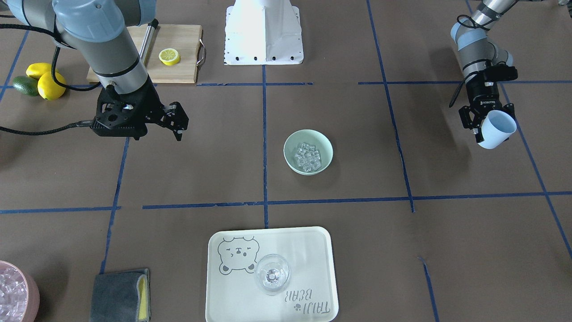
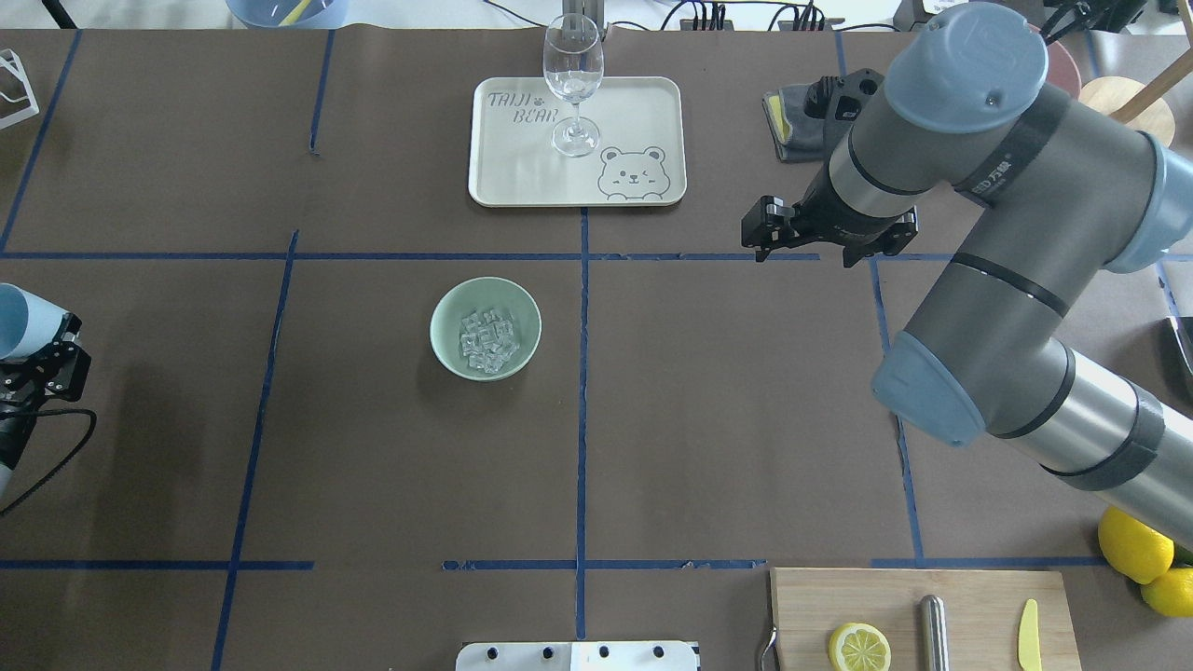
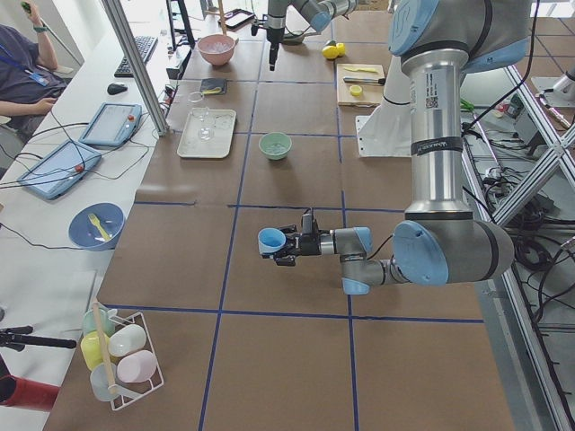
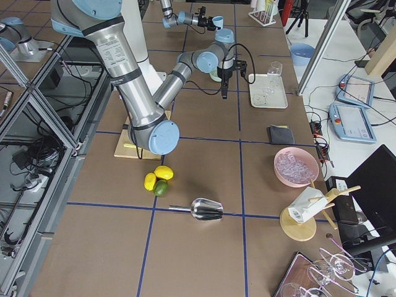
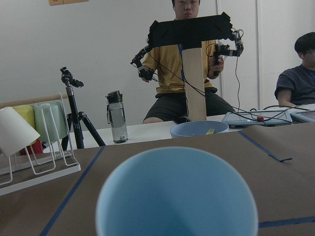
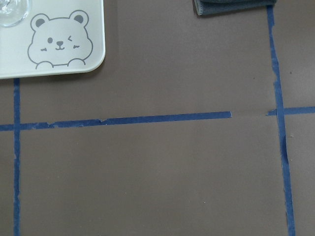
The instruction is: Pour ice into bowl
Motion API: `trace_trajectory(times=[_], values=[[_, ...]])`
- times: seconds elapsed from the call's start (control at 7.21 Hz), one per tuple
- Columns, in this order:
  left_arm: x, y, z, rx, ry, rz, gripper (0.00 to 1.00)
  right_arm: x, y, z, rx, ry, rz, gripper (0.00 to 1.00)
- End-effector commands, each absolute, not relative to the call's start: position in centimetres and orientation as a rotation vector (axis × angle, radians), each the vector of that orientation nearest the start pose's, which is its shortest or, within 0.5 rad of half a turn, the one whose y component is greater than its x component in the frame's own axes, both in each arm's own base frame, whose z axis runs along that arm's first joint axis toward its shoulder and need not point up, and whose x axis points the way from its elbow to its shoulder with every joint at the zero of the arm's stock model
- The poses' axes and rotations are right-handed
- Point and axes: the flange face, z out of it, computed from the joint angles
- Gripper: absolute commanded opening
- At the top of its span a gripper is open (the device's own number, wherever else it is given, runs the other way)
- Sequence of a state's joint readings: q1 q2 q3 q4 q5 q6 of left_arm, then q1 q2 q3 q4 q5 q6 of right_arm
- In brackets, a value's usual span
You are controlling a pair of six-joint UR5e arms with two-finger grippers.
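The robot's left gripper needs to release the light blue cup on the bare table midway (image 1: 465,148) between the long slanting tape lines.
The pale mint-green bowl (image 1: 325,146) (image 2: 452,312) stands near the table's middle and holds a heap of clear ice cubes (image 1: 308,157) (image 2: 488,341). My left gripper (image 1: 489,125) (image 2: 37,359) is shut on a light blue cup (image 1: 497,129) (image 2: 20,320) and holds it upright above the table, well away from the bowl. In the left wrist view the cup (image 5: 177,196) looks empty inside. My right gripper (image 1: 178,120) (image 2: 825,238) hangs open and empty above bare table, on the bowl's other side.
A cream tray (image 1: 308,250) bears a wine glass (image 1: 271,273). A pink tub of ice (image 1: 13,290) and a grey-yellow sponge cloth (image 1: 120,295) sit near it. A cutting board (image 1: 183,67) with a lemon slice (image 1: 170,56), and lemons (image 1: 49,85), lie by the right arm.
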State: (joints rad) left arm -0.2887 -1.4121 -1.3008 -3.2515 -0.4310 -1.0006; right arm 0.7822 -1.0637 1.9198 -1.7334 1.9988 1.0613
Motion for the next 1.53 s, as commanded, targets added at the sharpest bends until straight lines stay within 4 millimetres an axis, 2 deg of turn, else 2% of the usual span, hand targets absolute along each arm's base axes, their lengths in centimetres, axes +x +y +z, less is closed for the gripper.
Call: trace_trajectory(times=[0.0, 0.55, 0.83, 1.25, 1.39], values=[[28.8, -31.8, 66.2, 1.32, 0.615, -0.506, 0.0, -35.9, -48.7, 24.5, 0.083, -0.791, 0.109, 1.0], [30.6, -32.0, 66.3, 1.299, 0.563, -0.448, 0.0, -35.9, -48.7, 24.5, 0.083, -0.791, 0.111, 1.0], [31.0, -31.9, 66.4, 1.269, 0.588, -0.421, 0.06, -35.9, -48.7, 24.5, 0.082, -0.789, 0.111, 1.0], [31.7, -31.6, 66.6, 1.197, 0.643, -0.35, 0.06, -35.8, -48.7, 24.5, 0.084, -0.79, 0.111, 1.0], [31.7, -31.5, 66.6, 1.185, 0.66, -0.343, 0.14, -35.8, -48.7, 24.4, 0.085, -0.791, 0.112, 1.0]])
